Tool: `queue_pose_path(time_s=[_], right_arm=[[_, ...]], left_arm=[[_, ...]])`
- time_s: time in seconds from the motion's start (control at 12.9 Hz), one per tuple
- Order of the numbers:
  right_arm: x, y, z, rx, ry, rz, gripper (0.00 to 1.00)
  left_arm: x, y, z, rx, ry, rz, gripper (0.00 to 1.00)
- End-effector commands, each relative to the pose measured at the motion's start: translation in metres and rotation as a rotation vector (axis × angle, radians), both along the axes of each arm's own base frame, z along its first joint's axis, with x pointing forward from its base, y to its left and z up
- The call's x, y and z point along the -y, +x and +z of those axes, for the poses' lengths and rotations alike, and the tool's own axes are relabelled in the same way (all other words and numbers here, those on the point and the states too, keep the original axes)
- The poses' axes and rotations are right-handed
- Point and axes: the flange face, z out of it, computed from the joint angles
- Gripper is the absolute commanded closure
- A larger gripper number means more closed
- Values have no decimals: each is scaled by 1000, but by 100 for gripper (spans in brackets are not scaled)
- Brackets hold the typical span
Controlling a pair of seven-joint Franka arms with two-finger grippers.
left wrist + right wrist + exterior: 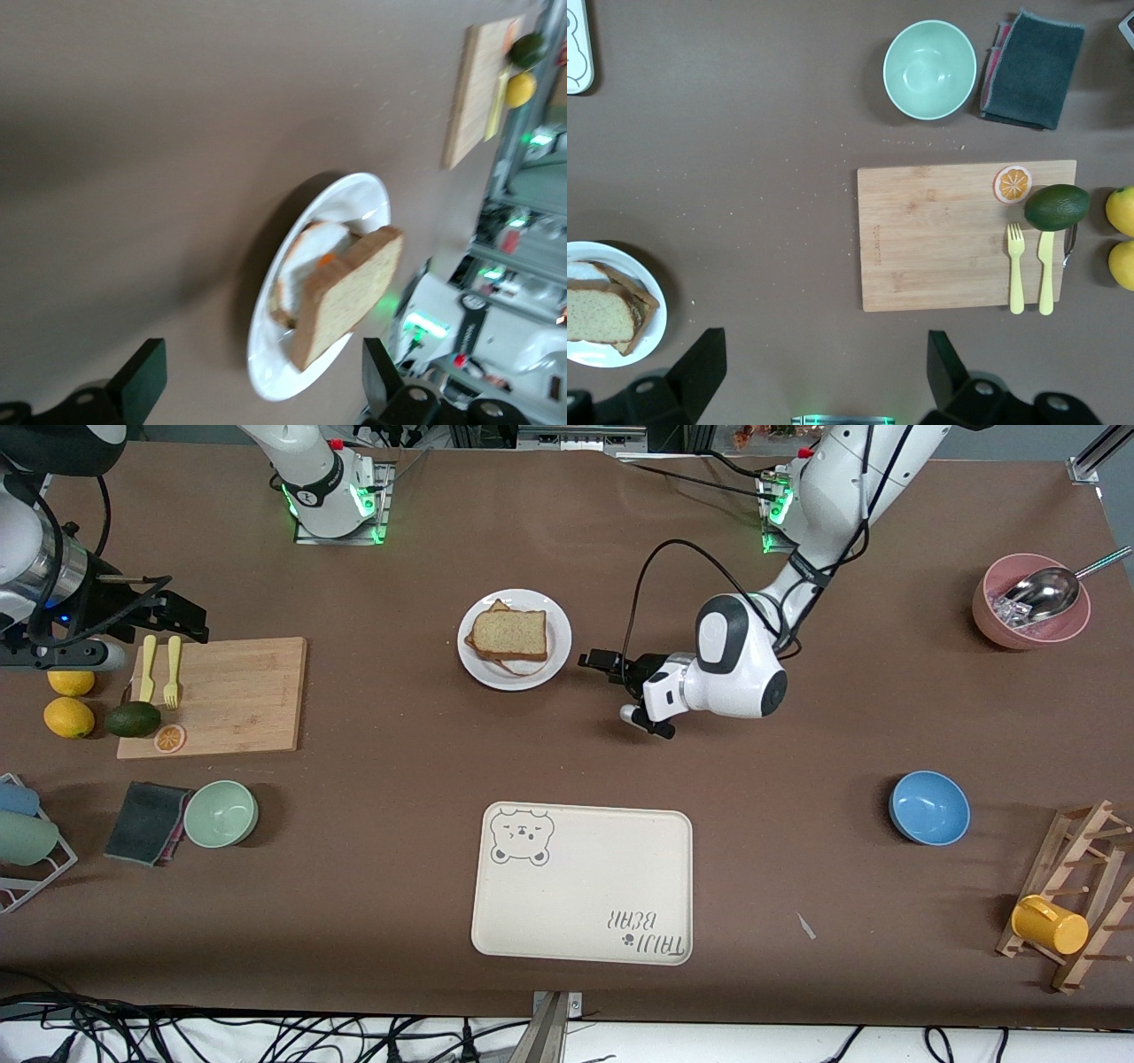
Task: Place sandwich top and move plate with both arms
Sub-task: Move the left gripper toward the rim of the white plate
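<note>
Next, my left gripper grips the white plate's rim (566, 645) (269, 396) on the side facing it, just short of the sandwich.
The white plate (554, 664) sits mid-table, nearer the robots' bases than the bear tray. The sandwich top (509, 635), tan and speckled, lies on it over a fried egg (314, 257) and a darker lower slice. My left gripper (611, 686) is open, low beside the plate on the left arm's side, pointing at it. In the left wrist view the plate rim (368, 199) and sandwich top (350, 297) lie just ahead of the open left gripper (261, 381). My right gripper (182, 618) is open and empty, high over the cutting board's edge; it is also in the right wrist view (822, 359).
A wooden cutting board (230, 691) holds a yellow fork and knife (159, 669), an orange slice and an avocado (133, 719); two lemons lie beside it. A green bowl (221, 813), dark cloth (146, 822), bear tray (585, 903), blue bowl (928, 807), pink bowl with scoop (1028, 602) and mug rack (1067, 921) stand around.
</note>
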Motion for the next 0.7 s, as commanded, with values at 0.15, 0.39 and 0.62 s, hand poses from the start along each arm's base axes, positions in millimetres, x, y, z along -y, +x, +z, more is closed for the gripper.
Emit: queue_pose_path(time_s=[0.15, 0.39, 0.62], right_arm=[[1, 2, 4, 2, 11, -15, 0], [1, 2, 4, 0, 11, -17, 0], [1, 2, 2, -3, 11, -17, 0]], left_arm=[[9, -45, -27, 64, -82, 13, 10], [20, -63, -42, 93, -135, 14, 14], [29, -78, -60, 162, -142, 15, 29]])
